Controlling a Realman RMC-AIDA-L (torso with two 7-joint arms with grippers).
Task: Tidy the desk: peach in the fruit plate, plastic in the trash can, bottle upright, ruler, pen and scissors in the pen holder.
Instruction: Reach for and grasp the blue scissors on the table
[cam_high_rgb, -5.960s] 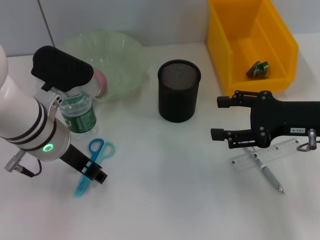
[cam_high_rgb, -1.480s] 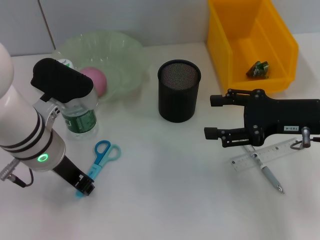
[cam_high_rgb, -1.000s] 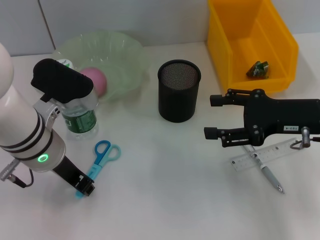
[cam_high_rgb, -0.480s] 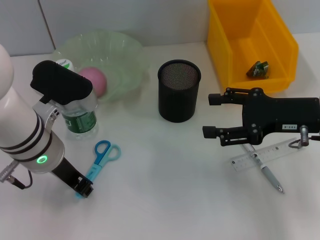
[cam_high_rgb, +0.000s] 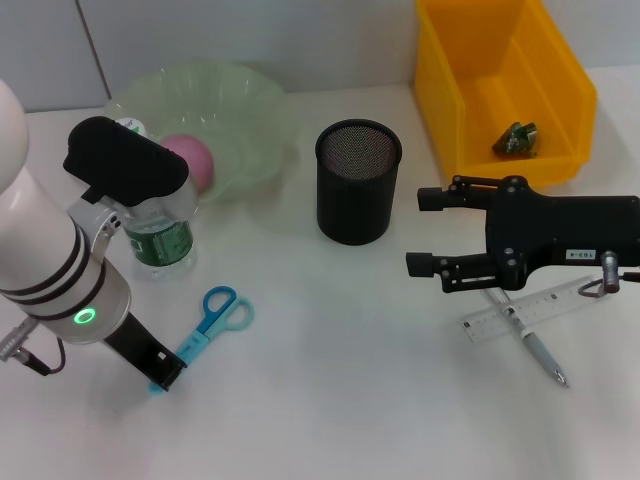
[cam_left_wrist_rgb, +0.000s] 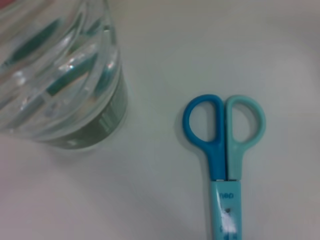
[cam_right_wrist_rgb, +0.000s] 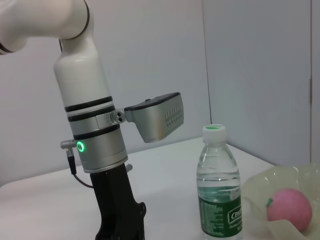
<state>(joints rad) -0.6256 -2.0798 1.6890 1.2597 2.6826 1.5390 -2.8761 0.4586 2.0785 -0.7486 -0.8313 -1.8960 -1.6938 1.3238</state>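
Note:
The scissors' blade tip is too far out for my left gripper to hold, so it should open, move toward the handles and grip the blades nearer their middle (cam_high_rgb: 190, 349).
The blue and teal scissors (cam_high_rgb: 215, 315) (cam_left_wrist_rgb: 225, 145) lie flat in front of the upright water bottle (cam_high_rgb: 160, 235) (cam_left_wrist_rgb: 60, 75) (cam_right_wrist_rgb: 219, 190). My left gripper (cam_high_rgb: 160, 372) is down at their blade end and seems shut on it. The pink peach (cam_high_rgb: 190, 160) (cam_right_wrist_rgb: 289, 210) rests in the green fruit plate (cam_high_rgb: 240, 110). My right gripper (cam_high_rgb: 415, 232) hovers open and empty, right of the black mesh pen holder (cam_high_rgb: 358, 180). The clear ruler (cam_high_rgb: 535, 308) and the pen (cam_high_rgb: 540, 350) lie crossed under the right arm. A green plastic scrap (cam_high_rgb: 518, 138) sits in the yellow bin (cam_high_rgb: 470, 110).
White desk surface (cam_high_rgb: 330, 380) stretches between the scissors and the ruler. The left arm's white forearm (cam_high_rgb: 50, 260) leans over the front left, close to the bottle. A wall runs behind the plate and the bin.
The scissors' handles have swung a little to the right and nearer; the left gripper stays at the blade end. The right arm has barely moved.

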